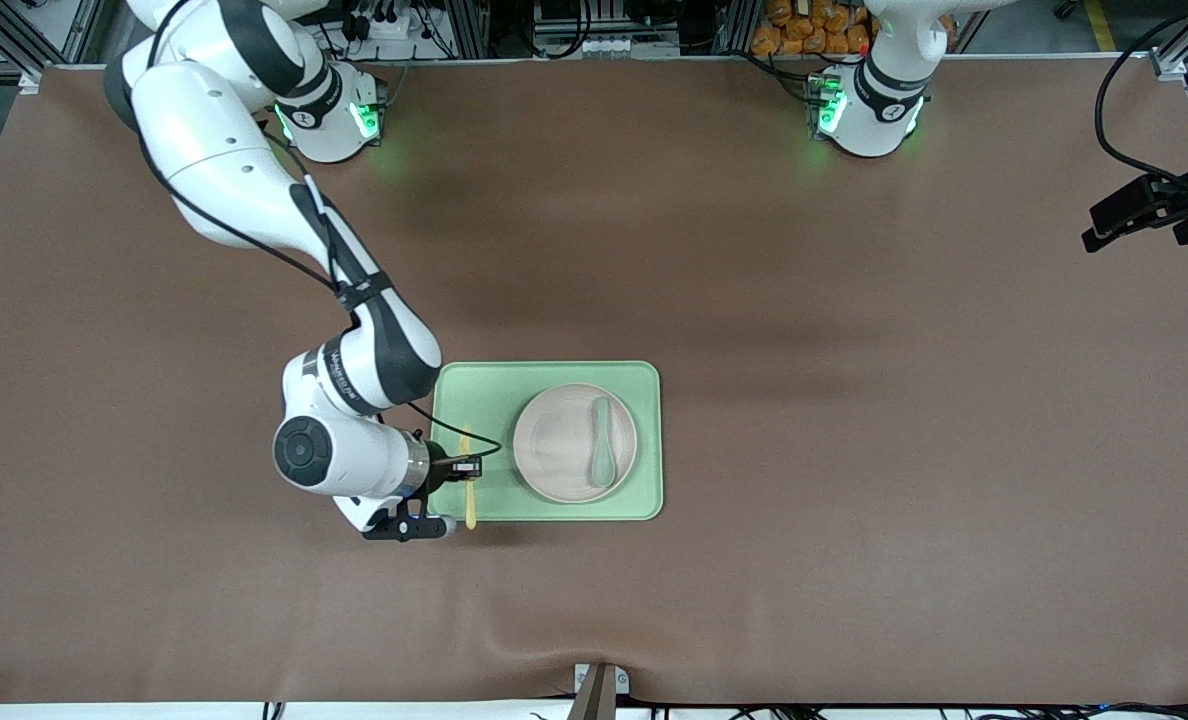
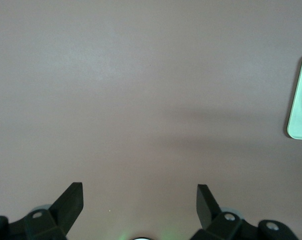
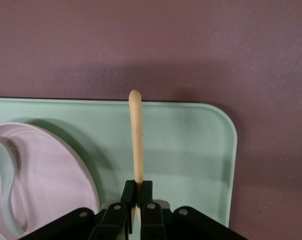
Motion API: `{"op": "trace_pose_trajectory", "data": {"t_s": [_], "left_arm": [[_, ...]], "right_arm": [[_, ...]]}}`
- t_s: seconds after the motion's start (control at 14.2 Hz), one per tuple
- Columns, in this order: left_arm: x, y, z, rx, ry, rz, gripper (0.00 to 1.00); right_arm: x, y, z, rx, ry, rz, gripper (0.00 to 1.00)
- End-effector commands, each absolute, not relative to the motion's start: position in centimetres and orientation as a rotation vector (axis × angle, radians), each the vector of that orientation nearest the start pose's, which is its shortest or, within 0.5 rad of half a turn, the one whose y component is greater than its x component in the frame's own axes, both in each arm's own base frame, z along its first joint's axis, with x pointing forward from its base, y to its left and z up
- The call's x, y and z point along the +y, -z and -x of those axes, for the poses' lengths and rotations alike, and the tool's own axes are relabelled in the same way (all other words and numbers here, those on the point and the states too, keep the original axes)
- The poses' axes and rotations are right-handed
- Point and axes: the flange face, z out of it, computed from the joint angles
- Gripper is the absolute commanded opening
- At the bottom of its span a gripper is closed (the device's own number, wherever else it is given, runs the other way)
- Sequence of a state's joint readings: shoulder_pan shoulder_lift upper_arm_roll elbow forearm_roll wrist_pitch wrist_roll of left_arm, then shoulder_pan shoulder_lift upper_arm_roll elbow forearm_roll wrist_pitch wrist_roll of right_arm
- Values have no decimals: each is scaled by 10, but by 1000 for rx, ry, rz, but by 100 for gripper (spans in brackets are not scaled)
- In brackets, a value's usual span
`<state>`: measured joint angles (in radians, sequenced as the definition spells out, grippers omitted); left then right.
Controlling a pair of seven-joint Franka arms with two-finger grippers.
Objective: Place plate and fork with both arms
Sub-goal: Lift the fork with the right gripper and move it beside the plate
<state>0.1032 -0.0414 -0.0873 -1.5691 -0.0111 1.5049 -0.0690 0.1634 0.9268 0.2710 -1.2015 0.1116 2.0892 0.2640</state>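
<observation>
I need to use my right gripper to set the yellow fork down on the light-green tray, midway (image 1: 471,455) (image 3: 164,199) between the plate and the short rim. The fork is now low over the tray.
The yellow fork (image 1: 471,505) is over the end of the light-green tray (image 1: 644,385) that lies toward the right arm's end of the table. My right gripper (image 1: 466,465) is shut on the fork's middle, low over the tray. In the right wrist view the fork's handle (image 3: 136,135) sticks out past the shut gripper (image 3: 137,187) above the tray (image 3: 190,150). The pinkish-beige plate (image 1: 554,440) sits on the tray beside the fork and also shows in the right wrist view (image 3: 51,170). My left gripper (image 2: 140,187) is open and empty, high over bare table.
A grey-green spoon (image 1: 602,450) lies in the plate and shows in the right wrist view (image 3: 6,170). A corner of the tray (image 2: 301,107) shows at the edge of the left wrist view. A black device (image 1: 1144,210) with cables hangs at the left arm's end.
</observation>
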Motion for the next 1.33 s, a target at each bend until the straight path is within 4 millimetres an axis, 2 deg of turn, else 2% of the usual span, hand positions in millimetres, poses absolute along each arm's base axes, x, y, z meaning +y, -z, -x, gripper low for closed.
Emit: {"op": "trace_pose_trajectory", "data": {"t_s": [0.0,0.14,0.42,0.77,1.05,1.12,1.19,1.26], "left_arm": [[8,-647,-525,-109,-34,3125,100],[7,-647,-525,-107,-34,3125,100],[8,-647,-525,-109,-34,3125,100],[8,-647,-525,-109,-34,3125,100],[8,-647,-525,-109,-34,3125,100],[8,-646,-526,-109,-36,3125,100],[8,-646,-526,-109,-36,3125,100],[8,-647,-526,-109,-34,3125,100]], "right_arm": [[262,-230,-691,7,-211,2789,0],[251,-219,-687,44,-200,2759,0],[240,-210,-678,74,-211,2684,0],[253,-199,-665,49,-110,2644,0],[238,-190,-659,-44,-100,2627,0],[236,-187,-657,-44,-110,2625,3],[234,-186,-656,-41,-115,2626,15],[233,-186,-657,-38,-117,2626,37]]}}
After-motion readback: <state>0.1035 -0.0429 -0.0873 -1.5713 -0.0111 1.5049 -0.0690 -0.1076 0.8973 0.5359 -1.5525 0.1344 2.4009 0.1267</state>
